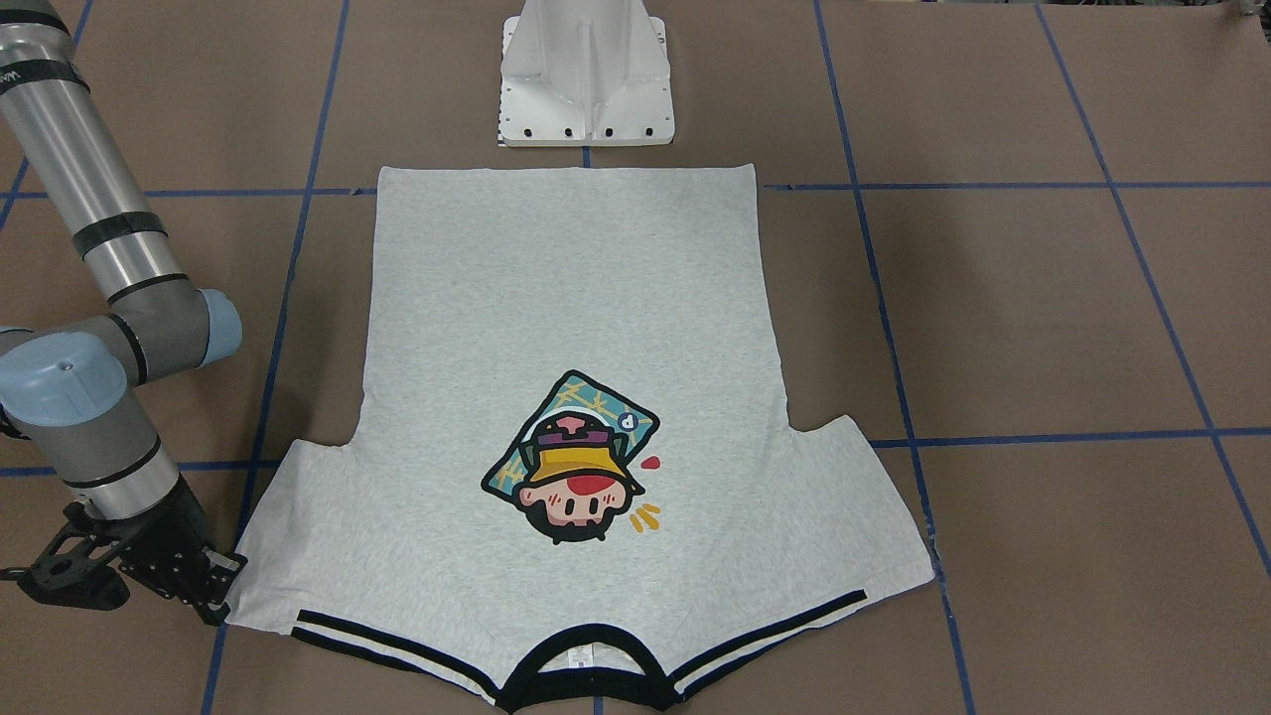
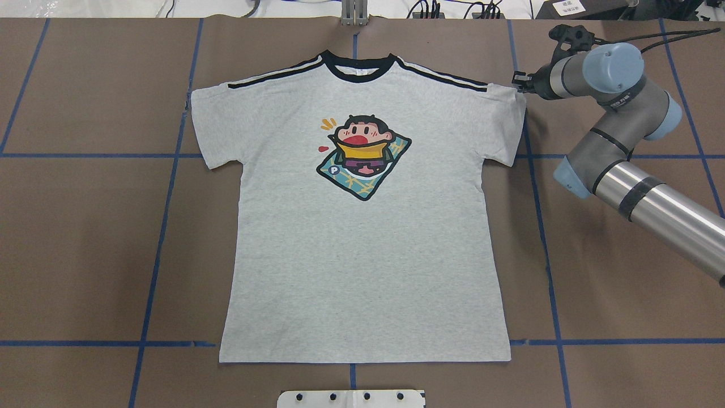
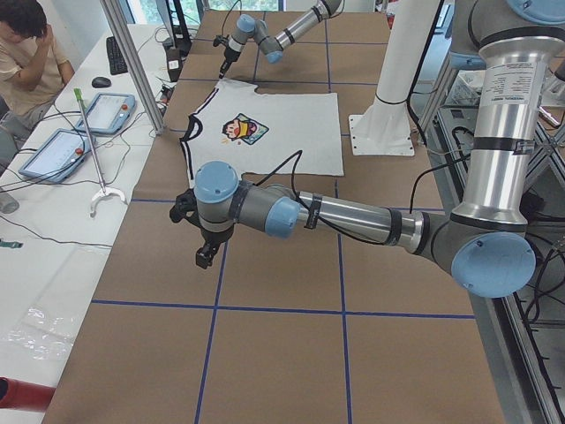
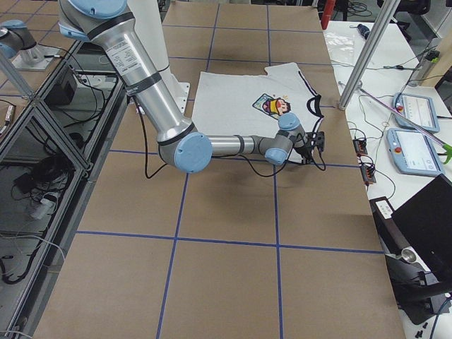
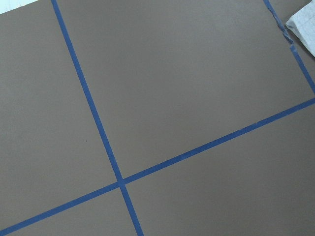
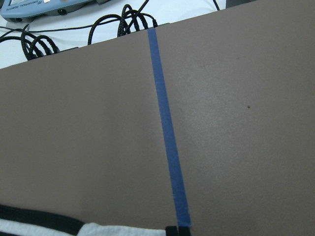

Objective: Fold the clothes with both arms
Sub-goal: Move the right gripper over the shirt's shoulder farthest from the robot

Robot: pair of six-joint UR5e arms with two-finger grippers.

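My right gripper has the sleeve's edge. Next, I let go of that edge with it on the shirt's front between the cartoon print and striped shoulder (image 1: 461,595).
The light grey T-shirt (image 1: 566,298) lies flat, print side up, on the brown table, with its black collar at the far edge in the overhead view (image 2: 362,238). My right gripper (image 2: 516,84) is low at the outer edge of the shirt's sleeve on my right, and it also shows in the front view (image 1: 220,606). I cannot tell whether it is open or shut. A strip of the shirt (image 6: 49,230) shows at the bottom of the right wrist view. My left gripper (image 3: 205,258) hangs over bare table well off the shirt, and I cannot tell its state. A shirt corner (image 5: 302,27) shows in the left wrist view.
The white pedestal (image 1: 586,79) stands just behind the shirt's hem. Blue tape lines (image 2: 164,226) grid the table. A seated person (image 3: 26,53) is at the white bench alongside the table's long side, and tablets (image 3: 106,110) and cables lie on it.
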